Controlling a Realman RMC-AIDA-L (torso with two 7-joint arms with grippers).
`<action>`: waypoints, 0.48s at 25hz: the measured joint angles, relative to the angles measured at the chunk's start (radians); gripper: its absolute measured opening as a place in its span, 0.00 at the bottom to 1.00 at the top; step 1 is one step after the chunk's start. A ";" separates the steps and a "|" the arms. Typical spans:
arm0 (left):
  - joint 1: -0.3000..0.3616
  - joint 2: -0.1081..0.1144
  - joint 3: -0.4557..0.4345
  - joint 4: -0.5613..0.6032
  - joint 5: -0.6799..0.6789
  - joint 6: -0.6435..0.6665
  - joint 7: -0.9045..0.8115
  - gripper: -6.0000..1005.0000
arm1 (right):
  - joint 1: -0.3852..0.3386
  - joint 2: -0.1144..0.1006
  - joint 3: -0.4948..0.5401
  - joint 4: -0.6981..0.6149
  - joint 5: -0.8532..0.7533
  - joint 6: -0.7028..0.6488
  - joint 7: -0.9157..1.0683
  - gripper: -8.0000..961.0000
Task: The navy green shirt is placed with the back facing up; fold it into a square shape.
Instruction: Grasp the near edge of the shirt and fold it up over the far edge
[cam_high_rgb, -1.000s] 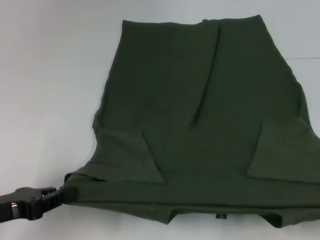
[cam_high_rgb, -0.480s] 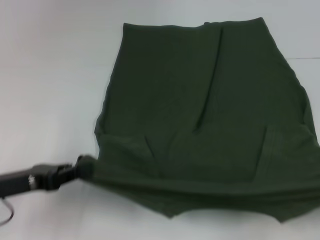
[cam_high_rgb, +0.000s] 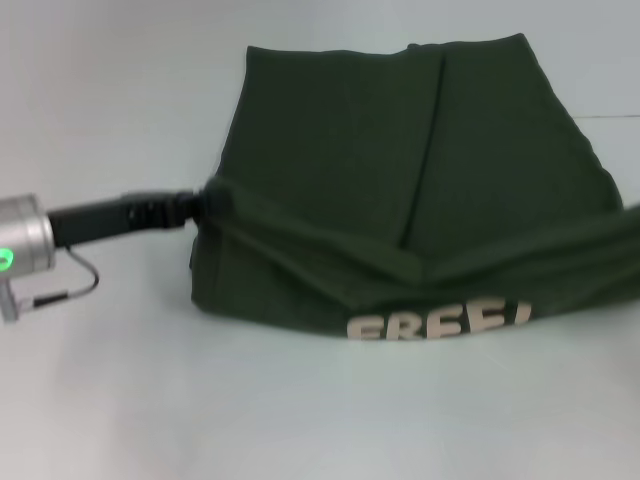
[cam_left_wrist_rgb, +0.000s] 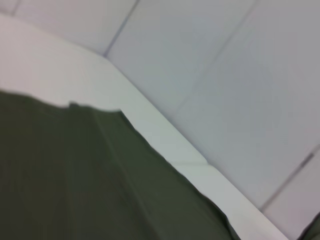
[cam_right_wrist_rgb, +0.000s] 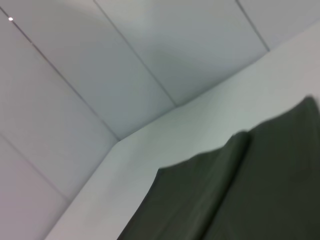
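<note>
The shirt's lifted corner, now raised over the shirt, will be let go by my right gripper on its far part's slanted side edge (cam_high_rgb: 584, 126), opposite my left gripper.
The navy green shirt (cam_high_rgb: 400, 150) lies on the white table, its far part flat. My left gripper (cam_high_rgb: 205, 203) is shut on the shirt's near-left corner and holds it raised over the shirt's left side. The lifted near edge runs as a sagging fold across to the right border of the head view. Pale block letters (cam_high_rgb: 440, 322) show on the turned-up underside near the front. The right gripper is out of view. Dark fabric fills the lower part of the left wrist view (cam_left_wrist_rgb: 75, 175) and of the right wrist view (cam_right_wrist_rgb: 250, 190).
White table (cam_high_rgb: 100, 400) surrounds the shirt on the left and in front. A silver wrist joint with a green light (cam_high_rgb: 20, 248) sits at the far left. The wrist views show the table's far edge (cam_left_wrist_rgb: 165, 145) and pale wall panels behind it.
The left gripper has risen and moved away from the front edge, carrying the shirt's near edge up and over. The folded sleeve flaps are now covered, and the lettered underside has come into sight.
</note>
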 joint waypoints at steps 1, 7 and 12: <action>-0.013 -0.001 0.001 -0.001 -0.007 -0.028 -0.001 0.05 | 0.022 -0.001 -0.001 0.001 0.000 0.028 -0.002 0.04; -0.091 -0.020 0.007 -0.029 -0.101 -0.286 0.048 0.06 | 0.145 0.007 -0.025 0.040 0.001 0.230 -0.044 0.04; -0.132 -0.030 0.007 -0.083 -0.173 -0.414 0.139 0.06 | 0.234 0.012 -0.035 0.132 0.003 0.434 -0.128 0.04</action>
